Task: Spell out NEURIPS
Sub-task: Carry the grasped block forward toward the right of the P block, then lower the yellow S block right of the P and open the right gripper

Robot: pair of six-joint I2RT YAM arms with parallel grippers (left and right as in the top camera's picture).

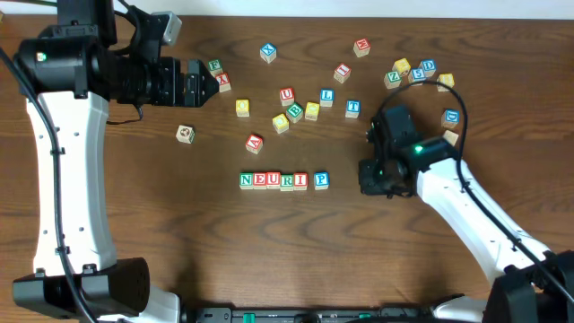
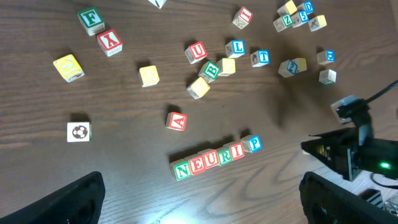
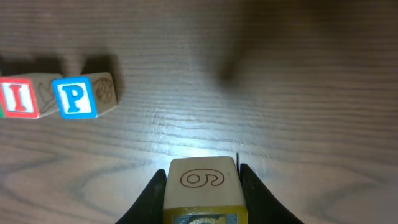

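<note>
The yellow-faced cube will go down from my right gripper onto the bare table (image 1: pixel 343 181) (image 3: pixel 142 101) just past the P cube, so that it extends the row.
Six wooden cubes lie in a row at mid-table, spelling N (image 1: pixel 247 180), E, U, R, I (image 1: pixel 300 180), then a small gap and P (image 1: pixel 321 180). The left wrist view also shows the row (image 2: pixel 214 157). To the right of P, my right gripper (image 1: pixel 368 176) is low over the table, shut on a yellow-faced cube (image 3: pixel 202 186). Its wooden top carries a looped mark, and its letter face is hidden. The I (image 3: pixel 18 98) and P (image 3: pixel 76 96) cubes lie to its far left. My left gripper (image 1: pixel 208 85) hovers at the back left, open (image 2: pixel 200 190) and empty.
Loose cubes are scattered behind the row: A (image 1: pixel 255 143), U (image 1: pixel 286 94), L (image 1: pixel 326 96), T (image 1: pixel 352 108), X (image 1: pixel 268 52), a plain yellow one (image 1: pixel 242 108) and a ball-picture cube (image 1: pixel 185 134). A cluster (image 1: pixel 417 72) lies at the back right.
</note>
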